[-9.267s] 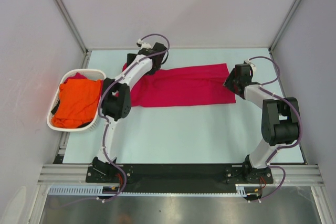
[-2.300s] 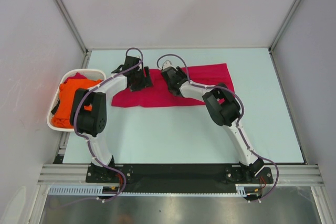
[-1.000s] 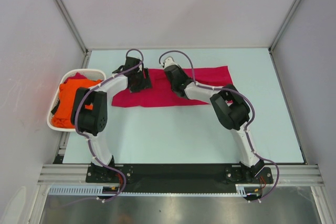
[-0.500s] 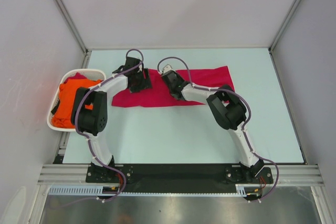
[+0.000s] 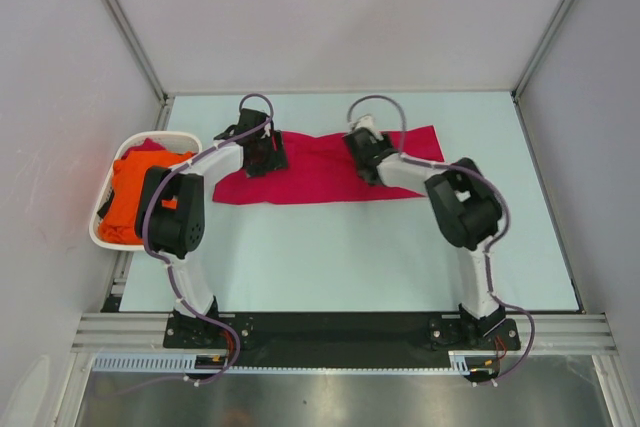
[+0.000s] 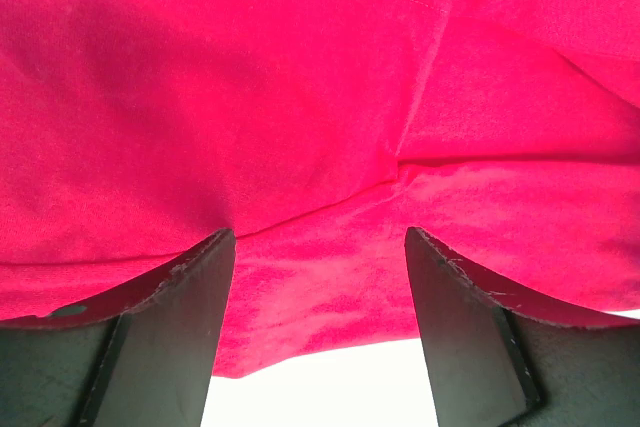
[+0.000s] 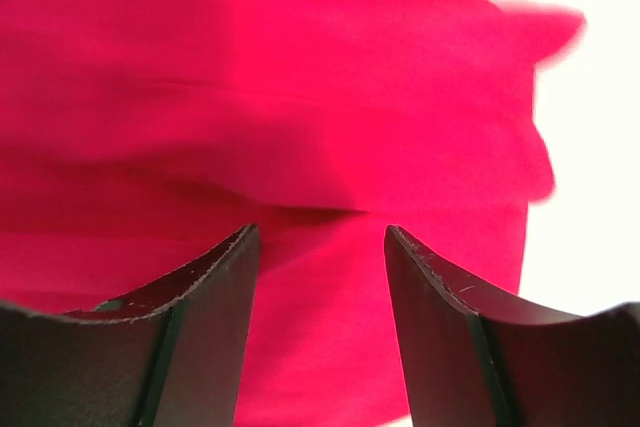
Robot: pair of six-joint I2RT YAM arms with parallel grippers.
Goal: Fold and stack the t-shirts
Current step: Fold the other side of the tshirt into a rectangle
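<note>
Next, I will close my left gripper just short of the crimson t-shirt's near edge (image 5: 249,202), then push that edge outward with the closed fingers near its end beside the white basket.
The crimson t-shirt (image 5: 310,175) lies spread as a long strip across the far half of the table, with creases and a seam showing in the left wrist view (image 6: 330,87) and the right wrist view (image 7: 300,87). My left gripper (image 5: 267,154) is low over the shirt's left part, open, with only cloth under the gap (image 6: 320,237). Over the shirt's middle-right part, my right gripper (image 5: 365,154) is also open and holds nothing (image 7: 318,229). The orange t-shirt (image 5: 145,192) lies bunched in the white basket (image 5: 103,238) at the left.
The basket hangs over the table's left edge, beside the left arm's elbow (image 5: 170,217). The right arm's elbow (image 5: 465,209) stands just in front of the shirt's right end. Bare pale table (image 5: 340,257) stretches from the shirt's near edge to the arm bases.
My right gripper has moved left from the shirt's right end, then a little way back to the right over the shirt. The left arm has moved lower over the shirt.
</note>
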